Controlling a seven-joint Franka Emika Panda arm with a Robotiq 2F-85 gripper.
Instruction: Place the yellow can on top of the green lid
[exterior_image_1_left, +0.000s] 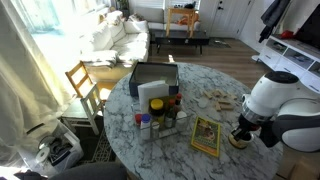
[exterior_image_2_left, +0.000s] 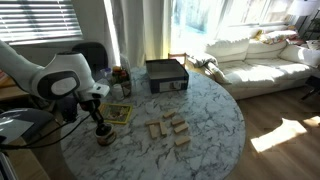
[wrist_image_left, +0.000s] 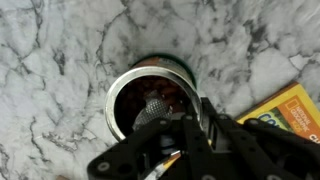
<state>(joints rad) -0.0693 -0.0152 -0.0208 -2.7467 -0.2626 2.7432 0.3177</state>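
Observation:
Next, my gripper lets go of the yellow can close beside the yellow-green booklet (exterior_image_1_left: 233, 130), at the booklet's end toward the wooden blocks.
In the wrist view the yellow can (wrist_image_left: 150, 100) stands upright below me, showing an open silver rim and a dark inside. A dark green arc of the green lid (wrist_image_left: 165, 60) shows just past its far edge, so the can sits on the lid. My gripper (wrist_image_left: 190, 135) is at the can's near rim, its fingers close together on the can wall. In both exterior views the gripper (exterior_image_1_left: 243, 128) (exterior_image_2_left: 99, 122) is right on top of the can (exterior_image_1_left: 240, 140) (exterior_image_2_left: 103, 135), near the marble table's edge. The lid is hidden there.
A yellow-green booklet (exterior_image_1_left: 206, 136) (exterior_image_2_left: 120, 112) (wrist_image_left: 285, 108) lies right beside the can. A black box (exterior_image_1_left: 153, 78) (exterior_image_2_left: 166, 75), a cluster of bottles and jars (exterior_image_1_left: 160, 115) and several wooden blocks (exterior_image_1_left: 220, 100) (exterior_image_2_left: 172, 130) are on the table. A wooden chair (exterior_image_1_left: 85, 85) stands beside it.

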